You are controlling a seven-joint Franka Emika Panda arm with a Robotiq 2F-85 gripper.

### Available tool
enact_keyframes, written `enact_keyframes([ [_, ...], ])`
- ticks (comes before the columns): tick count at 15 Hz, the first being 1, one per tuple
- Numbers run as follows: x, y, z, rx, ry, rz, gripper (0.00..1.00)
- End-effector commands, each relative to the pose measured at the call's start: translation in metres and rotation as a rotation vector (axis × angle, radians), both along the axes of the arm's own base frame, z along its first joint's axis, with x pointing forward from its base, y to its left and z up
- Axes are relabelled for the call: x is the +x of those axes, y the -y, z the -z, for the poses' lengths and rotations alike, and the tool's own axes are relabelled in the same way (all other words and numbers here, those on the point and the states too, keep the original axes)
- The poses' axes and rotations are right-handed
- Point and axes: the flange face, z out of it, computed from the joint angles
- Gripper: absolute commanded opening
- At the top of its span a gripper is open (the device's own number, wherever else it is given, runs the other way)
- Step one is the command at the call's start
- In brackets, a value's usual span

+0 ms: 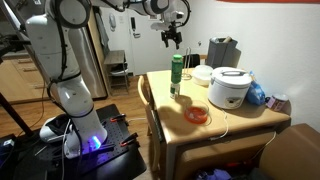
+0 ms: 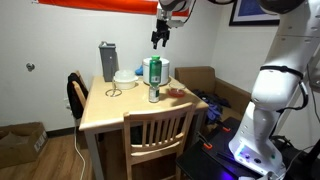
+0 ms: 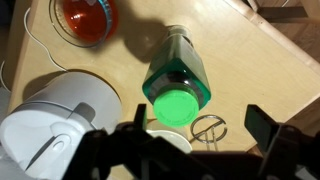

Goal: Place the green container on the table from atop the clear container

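Next, my gripper will go down to the green container's top end [image 1: 177, 58] [image 3: 176, 107] and close there, so it can lift off the clear container.
The green container [image 1: 177, 67] stands upright on top of the small clear container [image 1: 175, 91] near the middle of the tan table [image 1: 230, 125]. Both also show in an exterior view: the green container [image 2: 153, 71], the clear container [image 2: 153, 96] and the table [image 2: 115, 110]. In the wrist view I look straight down on the green container [image 3: 177, 100]; the clear container is partly hidden beneath it. My gripper [image 1: 173, 38] [image 2: 159, 38] hangs open and empty well above the green container, and in the wrist view the gripper [image 3: 200, 130] has its fingers spread wide.
A white rice cooker [image 1: 231, 87] [image 3: 60, 110] stands close beside the containers. An orange dish [image 1: 197, 114] [image 2: 177, 93] [image 3: 85, 20] lies nearby. A wire ring [image 3: 207, 128] lies on the table. A grey box [image 1: 222, 50] [image 2: 107, 60] stands at the back. A wooden chair [image 2: 158, 130] is pushed against the table.
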Motion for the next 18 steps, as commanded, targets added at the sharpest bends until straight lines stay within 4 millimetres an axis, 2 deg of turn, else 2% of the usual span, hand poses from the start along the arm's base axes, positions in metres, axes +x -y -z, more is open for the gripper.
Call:
enact_keyframes([
  [1,0.023,0.006,0.002,0.001,-0.062,0.018,1.00],
  [9,0.060,0.015,0.014,0.003,-0.165,0.051,1.00],
  [18,0.072,0.009,0.029,0.044,-0.219,0.070,1.00],
])
